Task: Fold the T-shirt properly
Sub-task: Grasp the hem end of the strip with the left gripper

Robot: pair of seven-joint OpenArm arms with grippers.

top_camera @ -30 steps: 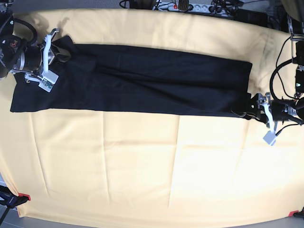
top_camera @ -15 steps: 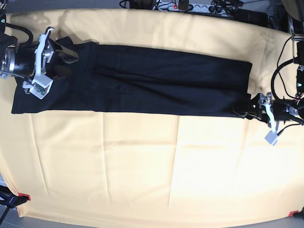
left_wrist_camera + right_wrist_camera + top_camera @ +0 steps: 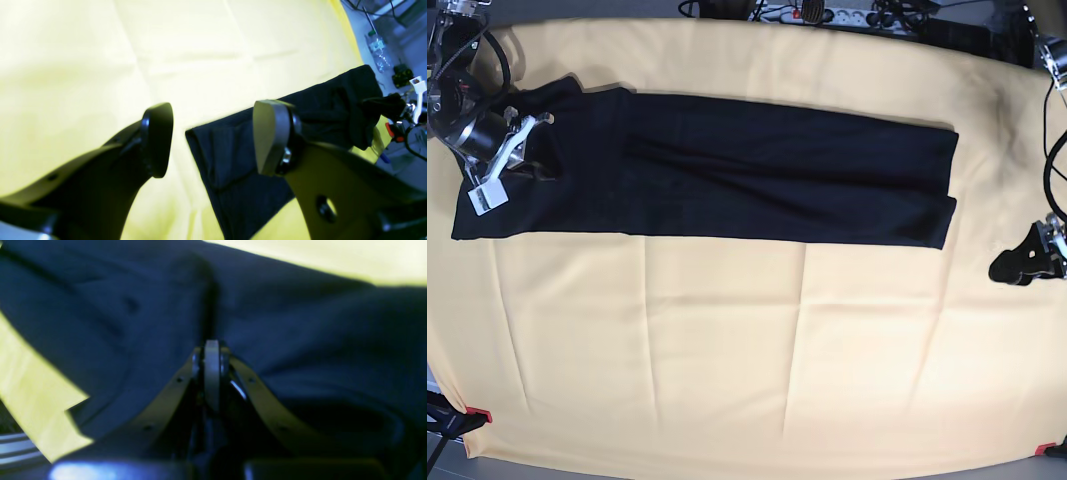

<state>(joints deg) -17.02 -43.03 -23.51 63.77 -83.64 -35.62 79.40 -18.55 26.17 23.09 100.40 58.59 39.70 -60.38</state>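
The middle of the short end (image 3: 940, 203) (image 3: 219, 187) of the black T-shirt, the end opposite my right gripper, will be grabbed by my left gripper.
The black T-shirt (image 3: 757, 170) lies as a long folded strip across the far half of the yellow tablecloth (image 3: 727, 350). My right gripper (image 3: 539, 150) is over the strip's left end. In the right wrist view its fingers (image 3: 211, 346) are pressed together, with the dark cloth (image 3: 300, 323) puckered at their tips. My left gripper (image 3: 999, 268) hovers well above bare yellow cloth, a short way right of the strip's right end. It is open (image 3: 213, 140) with nothing between its fingers. The shirt's near corner (image 3: 233, 160) lies just beyond them.
A power strip and cables (image 3: 827, 12) run along the table's far edge. Red clamps (image 3: 477, 413) pin the yellow cloth at the front corners. A plastic bottle (image 3: 377, 50) stands on the floor beyond the table.
My left gripper has drawn back to the right, off the shirt's right end. My right gripper was still open over the left end half a second ago and is now shut there.
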